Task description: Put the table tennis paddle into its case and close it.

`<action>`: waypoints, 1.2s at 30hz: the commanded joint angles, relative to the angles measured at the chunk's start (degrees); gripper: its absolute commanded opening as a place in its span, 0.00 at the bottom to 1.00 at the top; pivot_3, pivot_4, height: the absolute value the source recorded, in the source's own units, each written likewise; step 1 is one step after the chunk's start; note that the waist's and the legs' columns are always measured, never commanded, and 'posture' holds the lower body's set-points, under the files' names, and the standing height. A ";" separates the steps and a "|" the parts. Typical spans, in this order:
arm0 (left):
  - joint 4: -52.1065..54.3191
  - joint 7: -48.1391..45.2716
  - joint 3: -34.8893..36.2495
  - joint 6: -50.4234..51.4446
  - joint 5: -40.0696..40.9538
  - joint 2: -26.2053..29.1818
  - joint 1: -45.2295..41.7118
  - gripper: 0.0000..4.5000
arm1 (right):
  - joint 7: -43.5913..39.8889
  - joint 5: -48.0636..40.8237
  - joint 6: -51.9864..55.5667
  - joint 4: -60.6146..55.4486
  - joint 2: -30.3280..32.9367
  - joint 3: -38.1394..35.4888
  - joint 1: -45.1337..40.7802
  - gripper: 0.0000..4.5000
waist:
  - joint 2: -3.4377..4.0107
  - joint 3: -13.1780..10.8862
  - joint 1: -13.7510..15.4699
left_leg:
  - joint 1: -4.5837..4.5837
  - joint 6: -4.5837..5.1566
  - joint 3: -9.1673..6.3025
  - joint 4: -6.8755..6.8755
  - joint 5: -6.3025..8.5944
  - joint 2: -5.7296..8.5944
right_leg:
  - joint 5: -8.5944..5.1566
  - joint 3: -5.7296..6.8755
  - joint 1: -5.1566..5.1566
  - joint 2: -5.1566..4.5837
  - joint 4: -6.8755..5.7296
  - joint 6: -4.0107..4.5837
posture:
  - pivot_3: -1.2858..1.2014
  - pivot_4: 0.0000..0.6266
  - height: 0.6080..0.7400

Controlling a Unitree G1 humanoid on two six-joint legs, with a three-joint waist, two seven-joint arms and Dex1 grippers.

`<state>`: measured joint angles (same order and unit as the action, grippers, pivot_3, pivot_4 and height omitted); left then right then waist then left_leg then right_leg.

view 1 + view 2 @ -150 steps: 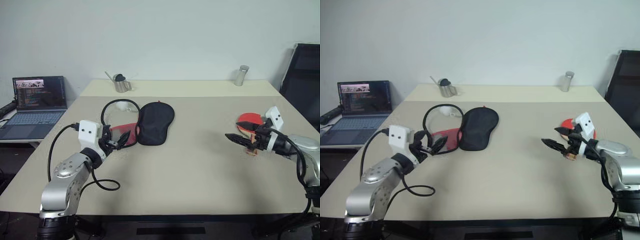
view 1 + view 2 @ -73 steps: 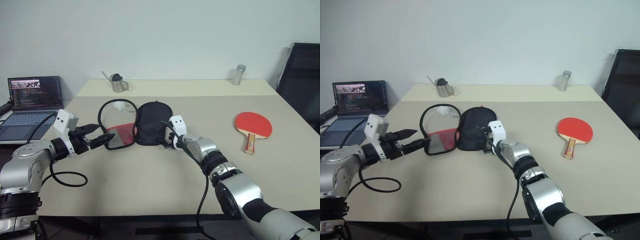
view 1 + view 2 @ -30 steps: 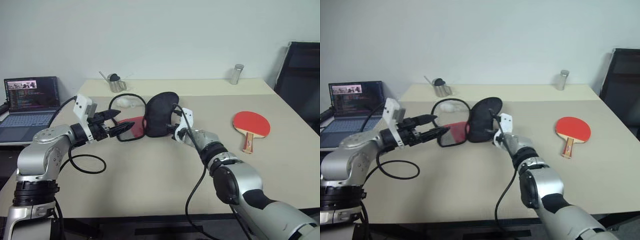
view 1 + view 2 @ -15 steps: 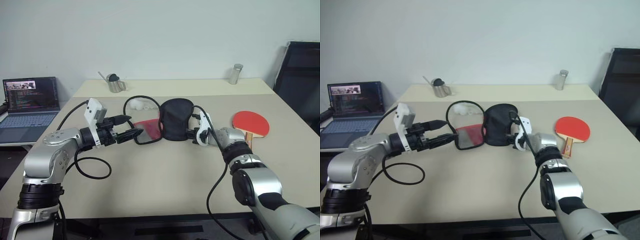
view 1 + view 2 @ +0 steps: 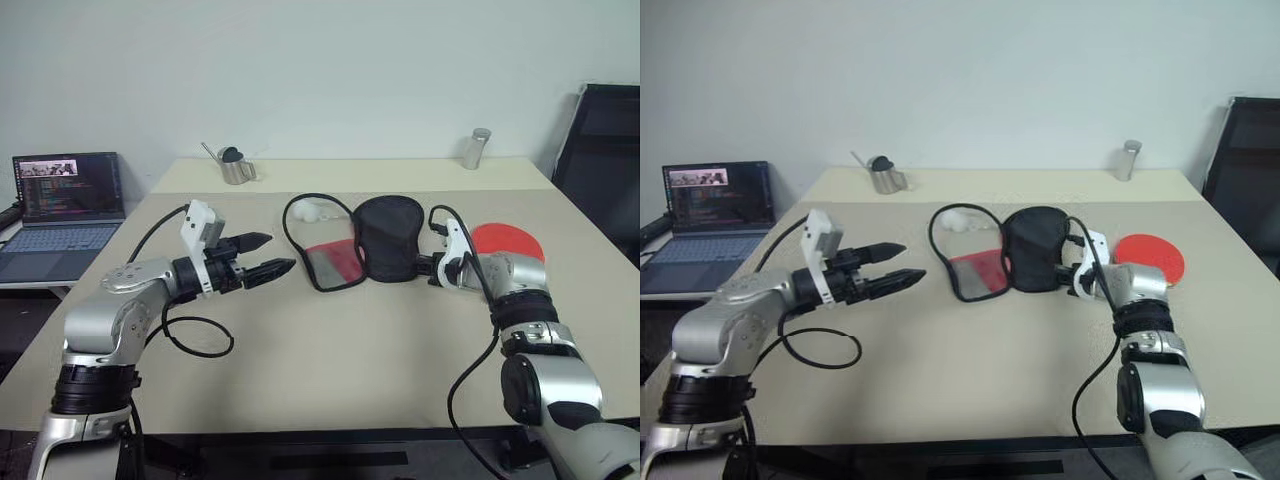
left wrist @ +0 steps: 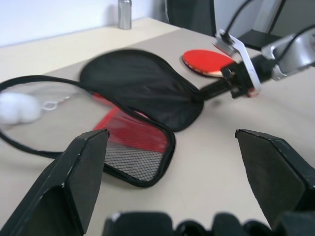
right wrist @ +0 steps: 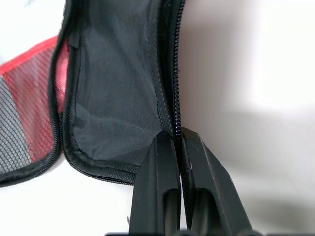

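My right gripper needs to let go of the case's black half between the red mesh half and the table tennis paddle (image 5: 405,249) (image 7: 141,101).
The case (image 5: 388,238) lies unzipped at mid-table, its black half laid open beside the red mesh half (image 5: 335,262). My right gripper (image 5: 436,268) is shut on the black half's zip edge (image 7: 178,140) at the case's right side. Just behind that hand lies the table tennis paddle (image 5: 508,240); its red face shows and its handle is hidden. My left gripper (image 5: 280,251) hovers open to the left of the case, a short gap away, with nothing between its fingers (image 6: 83,167). The left wrist view looks across the case (image 6: 142,83) to the paddle (image 6: 206,61).
A small white ball-like lump (image 5: 315,212) sits inside the case's zip loop. At the table's far edge stand a metal cup (image 5: 235,168) and a metal canister (image 5: 475,148). A laptop (image 5: 65,205) is off to the left, and a black chair (image 5: 605,150) to the right.
My right gripper has dragged the case to the right, up to the paddle. The case's mesh edge has drawn away from my left gripper's fingertips, which have barely moved.
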<state>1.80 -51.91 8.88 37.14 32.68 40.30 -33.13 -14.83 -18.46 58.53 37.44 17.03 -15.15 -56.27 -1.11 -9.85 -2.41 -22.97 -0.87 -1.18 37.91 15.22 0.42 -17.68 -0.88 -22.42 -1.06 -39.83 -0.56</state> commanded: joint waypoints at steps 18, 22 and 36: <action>0.12 -1.50 -0.55 -0.99 -0.39 -0.07 -2.09 1.00 | 1.89 -2.68 8.15 -13.13 2.70 -2.89 5.46 0.01 | 0.00 0.00 0.43 | 0.00 0.01 0.02 0.02 0.00 0.02 | 0.00 -0.02 0.02 0.00 0.05 0.00 | 0.52 0.24 1.00; 0.58 -1.31 -0.26 -0.63 -0.16 0.04 -1.82 1.00 | 0.99 -2.53 7.61 -11.57 3.55 -1.58 4.70 0.01 | -0.01 0.00 0.41 | 0.00 0.01 0.02 0.01 0.00 0.01 | 0.00 -0.01 0.02 0.01 0.06 0.00 | 0.52 0.24 1.00; 1.44 -0.72 -0.33 -0.18 0.19 -0.39 -1.49 1.00 | 2.59 -1.32 5.83 -8.48 4.99 -1.66 4.08 0.15 | -0.01 0.00 0.45 | 0.00 0.01 0.02 0.01 0.00 0.01 | 0.00 -0.02 0.02 0.01 0.08 0.00 | 0.52 0.24 1.00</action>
<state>1.61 -52.91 8.05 37.17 32.53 39.81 -34.14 -13.39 -20.82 66.12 29.11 20.28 -15.89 -50.88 -1.12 -9.85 -1.96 -22.97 -0.86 -1.16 37.93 15.22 0.43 -17.68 -0.90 -22.39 -1.05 -39.75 -0.56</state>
